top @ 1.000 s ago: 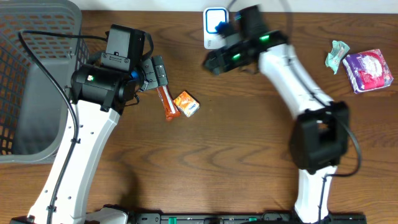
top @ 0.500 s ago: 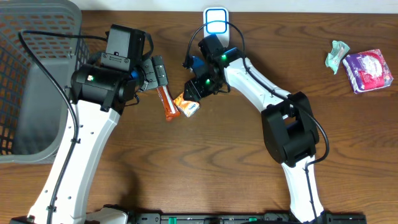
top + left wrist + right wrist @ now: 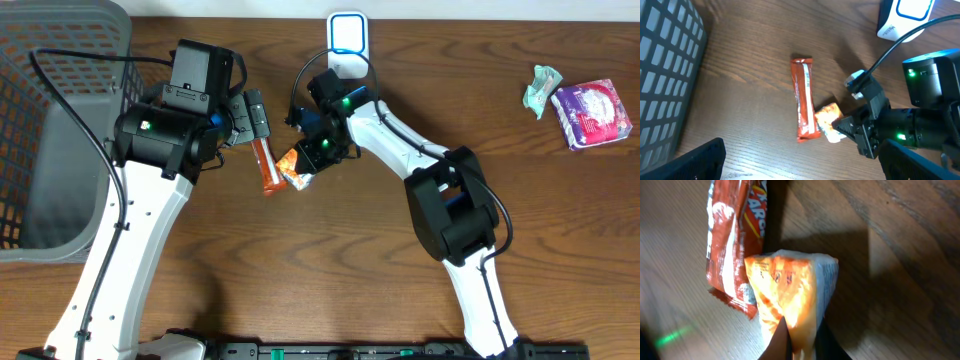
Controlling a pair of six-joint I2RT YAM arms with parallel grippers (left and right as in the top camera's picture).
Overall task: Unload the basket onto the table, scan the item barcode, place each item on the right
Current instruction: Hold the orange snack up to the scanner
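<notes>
Next, I release the orange and white packet from my right gripper on the table [image 3: 498, 123] beside the green wrapper, toward the scanner.
The item, a small orange and white packet [image 3: 790, 290], lies on the wooden table with one edge pinched between the fingers of my right gripper [image 3: 800, 342], which is shut on it. Seen from overhead, the packet [image 3: 293, 166] touches a red snack bar [image 3: 266, 168], with my right gripper [image 3: 307, 158] at its right side. The white and blue scanner [image 3: 347, 40] stands at the table's back edge. My left gripper [image 3: 802, 162] hangs open above the table, just short of the red bar [image 3: 804, 97] and the packet [image 3: 826, 119].
A grey mesh basket [image 3: 60, 120] fills the left end of the table. A purple pack [image 3: 592, 112] and a crumpled green wrapper [image 3: 542, 88] lie at the far right. The right arm's cable loops near the scanner.
My right arm has swung from beside the scanner down to the orange packet, and its jaws have closed on it. The left arm has not moved.
</notes>
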